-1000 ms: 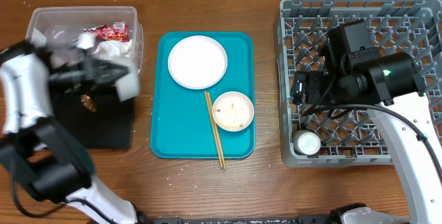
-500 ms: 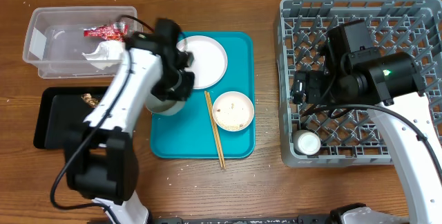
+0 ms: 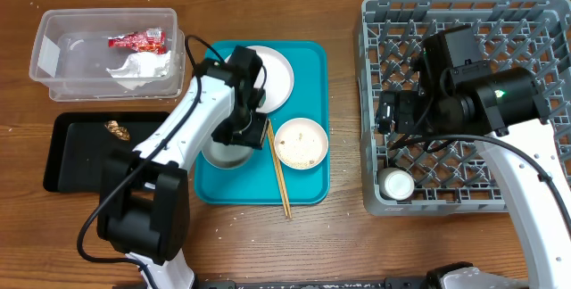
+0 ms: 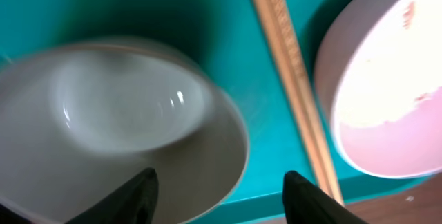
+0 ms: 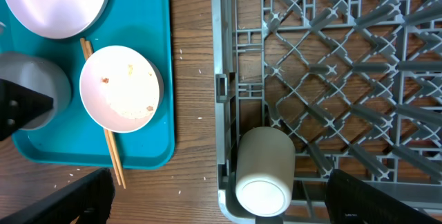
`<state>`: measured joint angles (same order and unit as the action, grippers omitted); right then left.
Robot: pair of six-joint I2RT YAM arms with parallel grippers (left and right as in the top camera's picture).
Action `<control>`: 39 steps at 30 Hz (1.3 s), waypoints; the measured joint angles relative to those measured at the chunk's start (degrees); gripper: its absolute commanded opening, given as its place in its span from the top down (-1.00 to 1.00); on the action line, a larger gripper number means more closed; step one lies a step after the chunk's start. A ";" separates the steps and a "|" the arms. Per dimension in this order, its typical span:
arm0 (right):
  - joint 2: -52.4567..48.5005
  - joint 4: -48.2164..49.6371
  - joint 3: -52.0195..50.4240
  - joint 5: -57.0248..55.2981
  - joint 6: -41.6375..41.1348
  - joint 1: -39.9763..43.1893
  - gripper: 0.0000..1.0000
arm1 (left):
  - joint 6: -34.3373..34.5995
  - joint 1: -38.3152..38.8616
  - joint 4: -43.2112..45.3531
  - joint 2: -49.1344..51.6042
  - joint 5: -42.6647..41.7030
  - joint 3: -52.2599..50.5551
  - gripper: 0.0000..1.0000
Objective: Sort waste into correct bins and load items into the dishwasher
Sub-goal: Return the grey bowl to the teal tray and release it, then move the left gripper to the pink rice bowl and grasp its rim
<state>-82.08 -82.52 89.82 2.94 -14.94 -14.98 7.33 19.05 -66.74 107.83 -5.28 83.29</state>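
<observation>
Next, I move my left gripper away from the pale blue-grey bowl and close it on the pinkish-white bowl's near rim (image 3: 310, 167) (image 4: 425, 174), facing the teal tray's near edge.
My left gripper (image 3: 234, 140) (image 4: 221, 198) stands open low over the teal tray, its fingertips apart astride the near rim of the pale blue-grey bowl (image 3: 223, 154) (image 4: 117, 124), which rests upright on the tray. Beside it lie the chopsticks (image 3: 278, 171) (image 4: 293, 86), the pinkish-white bowl (image 3: 301, 143) (image 4: 387, 92) and the plate (image 3: 268, 75). My right gripper (image 3: 390, 115) (image 5: 226, 202) hangs open above the grey dish rack (image 3: 464, 21) (image 5: 331, 58), where a white cup (image 3: 396, 183) (image 5: 266, 172) stands upside down. The clear tub (image 3: 62, 53) holds the wrapper (image 3: 136, 39) and napkin (image 3: 138, 68). A brown lump (image 3: 116, 129) sits in the black tray (image 3: 80, 160).
The teal tray (image 3: 308, 57) (image 5: 160, 37) lies between the bins on the left and the rack on the right. Rice grains (image 5: 200, 118) speckle the wood between tray and rack. My left arm crosses the tray's left edge and covers part of the plate.
My left arm swung right from over the black tray to the teal tray with the blue-grey bowl. The bowl now rests on the tray and the jaws have opened. The right arm stayed still.
</observation>
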 measured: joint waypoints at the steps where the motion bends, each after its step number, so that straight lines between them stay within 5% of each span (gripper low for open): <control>1: 0.00 0.07 0.00 0.00 0.02 0.00 -0.99 | -0.02 0.00 -0.17 0.00 -0.07 1.79 -0.27; 9: 0.00 0.61 0.00 0.02 0.00 0.00 -1.00 | -2.32 2.86 2.27 0.07 -3.15 7.72 -0.15; 21: 0.00 0.74 0.00 -2.99 -0.02 0.46 -1.00 | -6.12 19.63 3.56 2.51 0.02 7.08 -0.18; 28: 0.00 0.90 0.00 -4.92 -0.02 9.14 -1.00 | -10.73 21.22 5.75 8.66 1.55 6.95 -0.14; 39: 0.00 0.92 0.13 -4.42 0.02 17.99 -1.00 | -12.46 21.75 6.14 11.45 2.14 6.64 0.28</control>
<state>-82.08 -81.60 89.95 -1.48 -14.92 3.01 -5.13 40.80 -60.60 119.28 -3.14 89.93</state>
